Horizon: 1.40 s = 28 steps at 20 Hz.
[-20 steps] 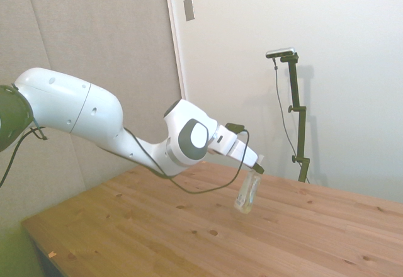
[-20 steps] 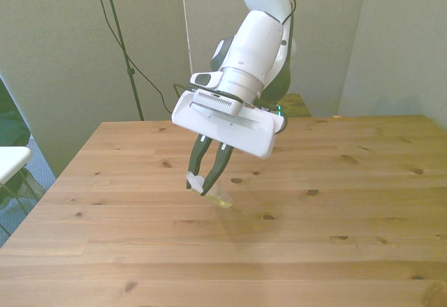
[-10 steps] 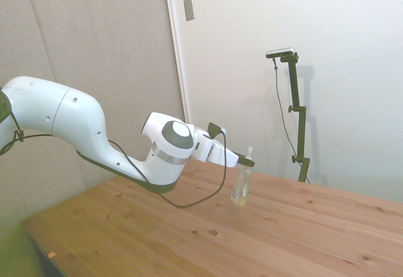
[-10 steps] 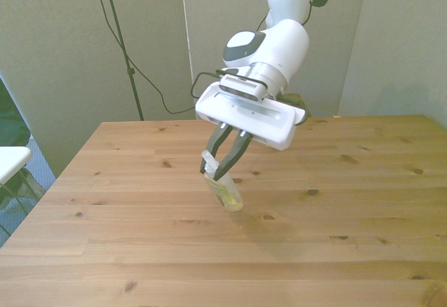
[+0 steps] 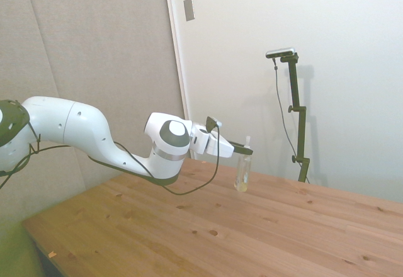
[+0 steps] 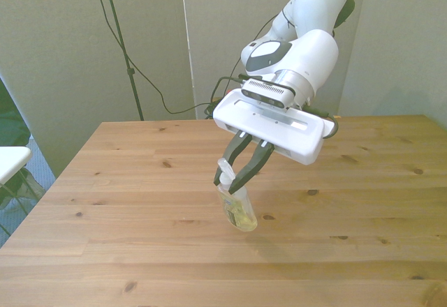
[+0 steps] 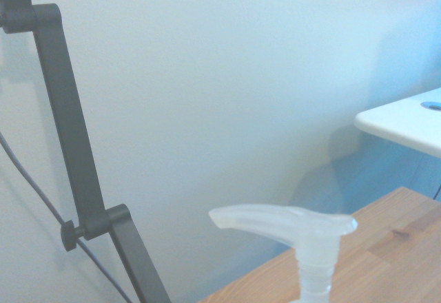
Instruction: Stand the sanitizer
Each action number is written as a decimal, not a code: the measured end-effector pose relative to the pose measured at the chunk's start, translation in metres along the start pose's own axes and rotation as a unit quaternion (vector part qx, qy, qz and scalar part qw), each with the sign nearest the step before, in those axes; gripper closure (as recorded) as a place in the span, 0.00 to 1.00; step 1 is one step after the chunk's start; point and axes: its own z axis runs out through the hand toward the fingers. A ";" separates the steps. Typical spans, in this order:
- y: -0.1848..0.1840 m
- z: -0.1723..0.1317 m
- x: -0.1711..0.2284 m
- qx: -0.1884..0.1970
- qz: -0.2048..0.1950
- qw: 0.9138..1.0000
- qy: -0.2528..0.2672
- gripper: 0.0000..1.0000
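I will release the sanitizer on the bare planks [image 6: 234,257] before the dark knot by its base.
The sanitizer [image 5: 242,176] is a small clear bottle of pale yellowish gel with a white pump top. It hangs nearly upright near the middle of the wooden table [image 5: 189,239]. My gripper [image 5: 243,153] reaches in almost level and is shut on the bottle's neck, just under the pump. In the front view the sanitizer [image 6: 239,211] leans slightly, its base low over the boards, held from behind by the gripper [image 6: 235,181]. Whether the base touches the wood I cannot tell. Close up in the wrist view is the pump head [image 7: 293,222].
A white side table [image 6: 10,160] stands off the front view's left edge and shows again as a white surface [image 7: 406,120] in the wrist view. Bare planks [image 6: 349,251] surround the bottle. A pale wall [image 5: 327,50] rises behind the table's far edge.
The arm has swung toward the front view's right, carrying the bottle along. The wrist has levelled out, turning the bottle from tilted to nearly upright.
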 end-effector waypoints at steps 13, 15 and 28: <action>-0.002 0.030 -0.014 -0.028 -0.027 0.999 -0.004 1.00; -0.002 0.032 -0.018 -0.025 -0.029 0.999 0.004 1.00; 0.011 0.039 -0.053 0.002 -0.037 0.998 0.059 0.00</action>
